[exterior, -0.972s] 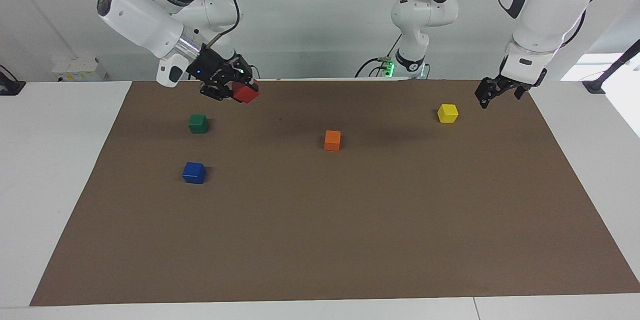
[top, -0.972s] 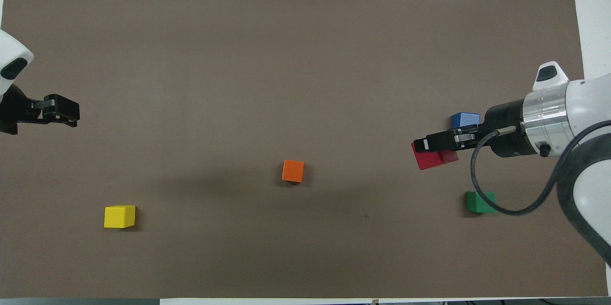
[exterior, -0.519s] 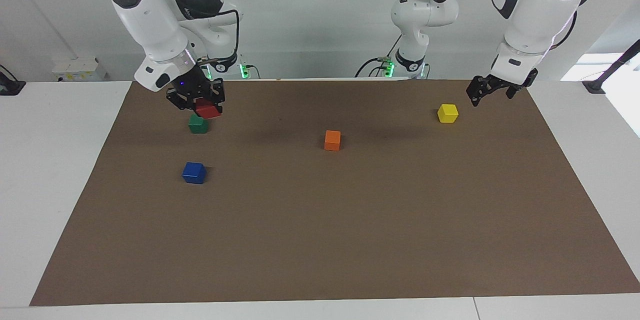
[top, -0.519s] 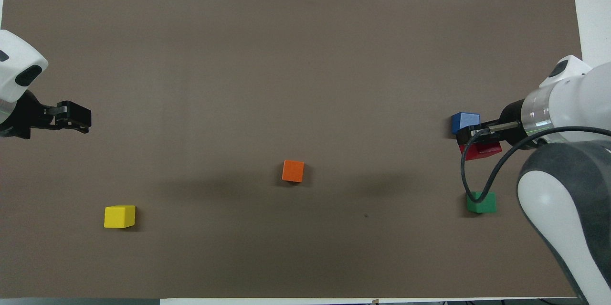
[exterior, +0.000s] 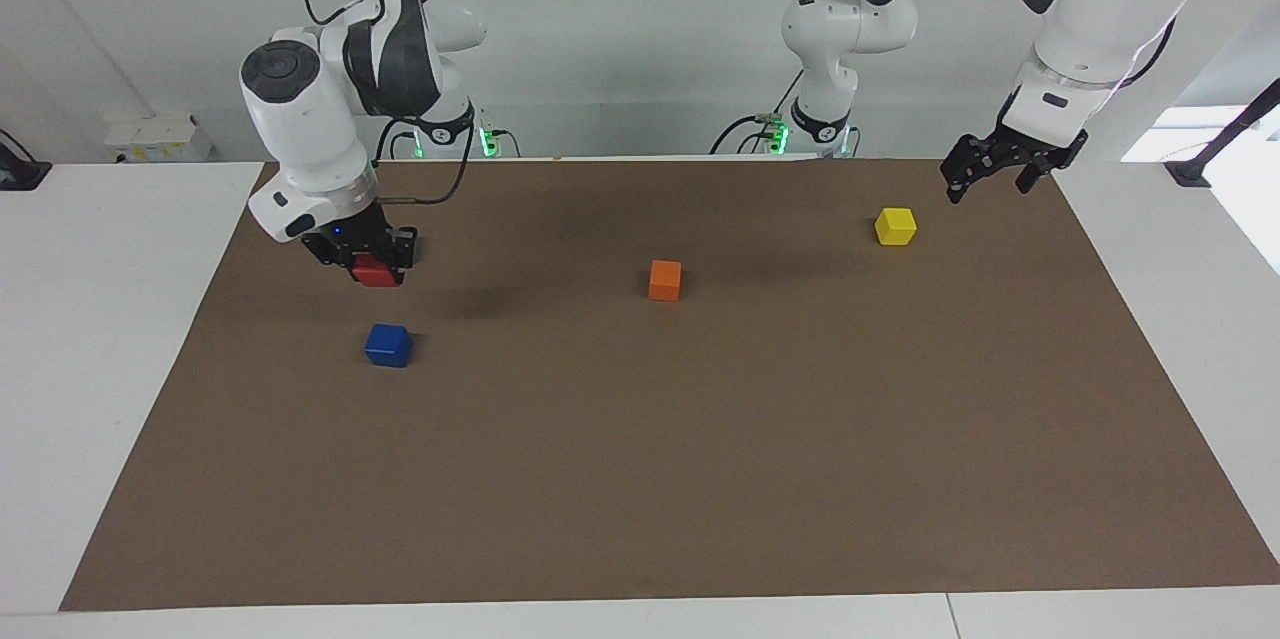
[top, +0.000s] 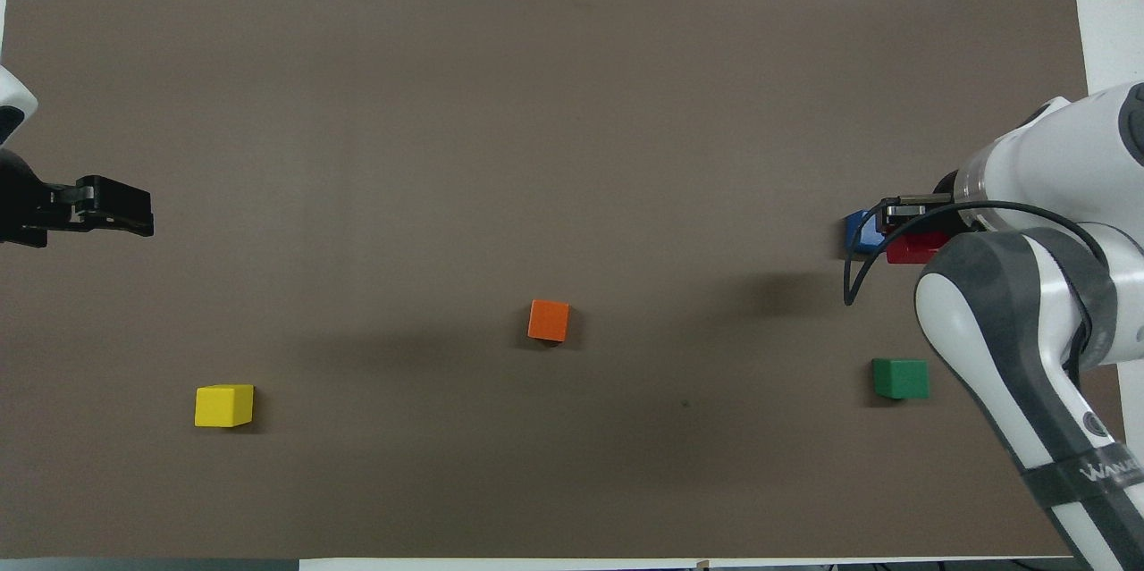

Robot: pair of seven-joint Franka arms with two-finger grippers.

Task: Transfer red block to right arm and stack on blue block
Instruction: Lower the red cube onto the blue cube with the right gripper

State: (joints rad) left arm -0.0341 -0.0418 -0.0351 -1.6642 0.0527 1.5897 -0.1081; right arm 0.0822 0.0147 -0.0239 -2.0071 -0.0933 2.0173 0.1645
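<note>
The robot's right gripper will release the red block on the top of the blue block (top: 888, 232), beyond the green block. The red block is now held over the mat.
My right gripper (exterior: 376, 269) is shut on the red block (exterior: 372, 273) and holds it in the air over the mat, almost above the blue block. The blue block (exterior: 388, 345) sits on the mat at the right arm's end. In the overhead view the right gripper (top: 910, 230) and the red block (top: 915, 248) cover part of the blue block (top: 858, 231). My left gripper (exterior: 985, 174) is open and empty, raised near the yellow block; it also shows in the overhead view (top: 121, 215).
A green block (top: 900, 378) lies nearer to the robots than the blue one; the right gripper hides it in the facing view. An orange block (exterior: 664, 280) sits mid-mat. A yellow block (exterior: 895, 226) lies toward the left arm's end. The brown mat (exterior: 700, 469) covers the table.
My right gripper has swung with the red block from nearer mid-mat outward, toward the right arm's end, and lower. The left gripper has shifted only slightly.
</note>
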